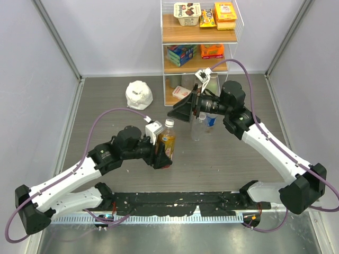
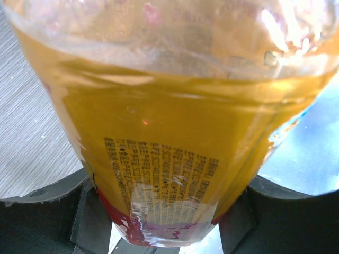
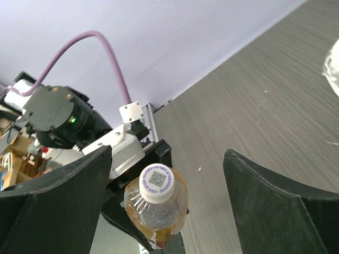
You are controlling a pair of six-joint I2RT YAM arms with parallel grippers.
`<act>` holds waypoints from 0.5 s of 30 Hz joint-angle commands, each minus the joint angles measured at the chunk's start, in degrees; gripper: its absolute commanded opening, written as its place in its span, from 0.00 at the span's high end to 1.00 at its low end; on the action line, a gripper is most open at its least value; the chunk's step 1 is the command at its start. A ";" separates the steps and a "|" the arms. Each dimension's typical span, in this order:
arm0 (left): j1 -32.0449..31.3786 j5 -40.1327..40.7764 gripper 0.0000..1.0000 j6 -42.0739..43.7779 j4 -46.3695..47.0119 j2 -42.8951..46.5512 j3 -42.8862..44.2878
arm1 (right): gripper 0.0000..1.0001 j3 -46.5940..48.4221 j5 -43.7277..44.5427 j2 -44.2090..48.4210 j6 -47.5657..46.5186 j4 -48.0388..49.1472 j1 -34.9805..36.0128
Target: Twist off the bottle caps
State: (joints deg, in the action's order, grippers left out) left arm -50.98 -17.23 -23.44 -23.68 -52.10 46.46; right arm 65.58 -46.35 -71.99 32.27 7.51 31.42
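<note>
The robot's right gripper should next go to the amber bottle's white cap (image 1: 169, 123) (image 3: 157, 183) and close there, because the left gripper holds the bottle's body.
An amber bottle (image 1: 166, 144) with a red-and-gold label is held upright above the table, and my left gripper (image 1: 159, 153) is shut on its body. In the left wrist view the amber bottle (image 2: 169, 137) fills the frame between both fingers (image 2: 47, 211). Its white cap (image 3: 157, 182), printed with a code square, sits on the neck; the same cap (image 1: 169, 123) shows from above. My right gripper (image 3: 167, 203) is open, high over the cap with wide gaps on both sides, and this gripper (image 1: 178, 113) sits just above and right of the bottle. A clear bottle (image 1: 197, 128) and a blue-labelled bottle (image 1: 211, 120) stand under my right arm.
A lumpy white bag (image 1: 139, 95) lies at the back left. A wire shelf (image 1: 198, 53) with snack boxes stands against the back wall. Grey walls close in the table on the left and right.
</note>
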 commanded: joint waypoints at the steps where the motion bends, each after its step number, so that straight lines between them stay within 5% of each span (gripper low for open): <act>1: 0.18 4.57 1.00 0.68 -1.19 -1.16 2.41 | 0.10 3.76 11.25 1.59 -3.97 -9.68 -0.04; 7: 0.18 12.66 1.00 -0.02 -5.76 -4.50 4.43 | 0.10 7.45 21.98 -1.31 -4.50 -20.42 0.66; 15: 0.18 13.81 1.00 -0.90 -5.85 -7.84 5.84 | 0.10 12.46 31.49 -5.79 -7.13 -28.07 6.89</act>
State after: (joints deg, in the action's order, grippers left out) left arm -50.96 -5.28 -23.68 -29.93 -59.27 49.41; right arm 73.97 -21.52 -76.18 27.62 -16.40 35.00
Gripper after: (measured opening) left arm 0.662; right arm 0.900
